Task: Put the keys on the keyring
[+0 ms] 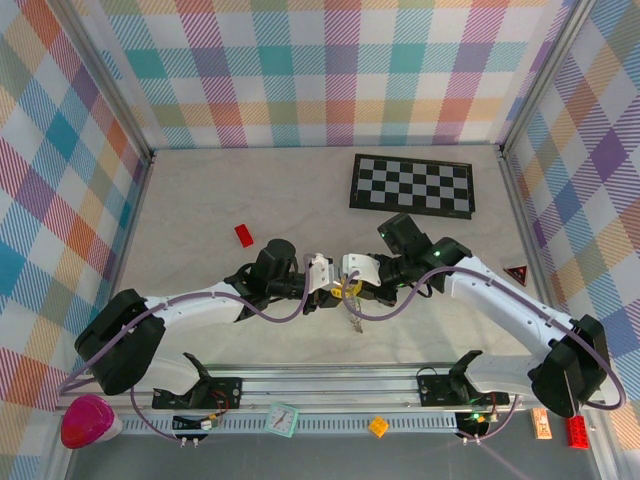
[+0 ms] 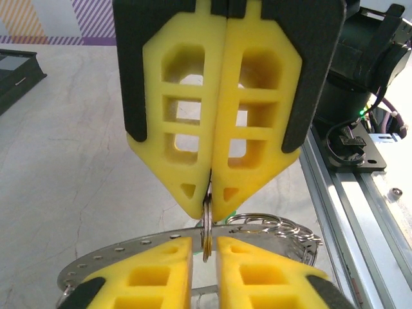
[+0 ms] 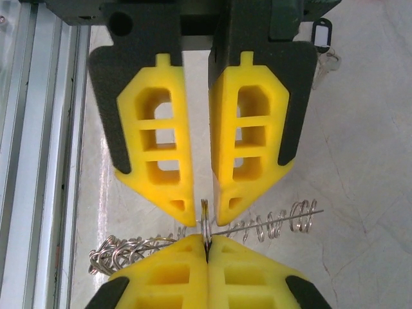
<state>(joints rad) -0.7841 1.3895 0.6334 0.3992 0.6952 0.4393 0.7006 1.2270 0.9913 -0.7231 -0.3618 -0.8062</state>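
My right gripper is squeezing the split ring's coils together, so my left gripper should close on the ring's free part [image 3: 205, 211] and hold it while my right gripper takes a new grip.
My two grippers meet tip to tip at the table's middle. A small split ring [image 3: 205, 222] stands edge-on between them. My right gripper [image 3: 206, 239] is shut on its lower part. My left gripper [image 2: 205, 241] stands slightly open around the same ring [image 2: 206, 248], pads clear of it on both sides. The keyring [image 3: 132, 252], silvery with a looped rim, runs crosswise behind the tips and hangs clear of the table [image 2: 277, 225]. A plain metal key with a black tag lies on the table beyond. A sliver of green [image 2: 234, 216] peeks from behind the right gripper's finger [image 2: 257, 129].
A small red block [image 1: 244, 235] lies left of centre. A checkerboard [image 1: 412, 185] sits at the back right. The aluminium rail [image 1: 330, 385] runs along the near edge, close beside both grippers [image 2: 360, 212]. A red triangle marker [image 1: 516, 273] is by the right wall.
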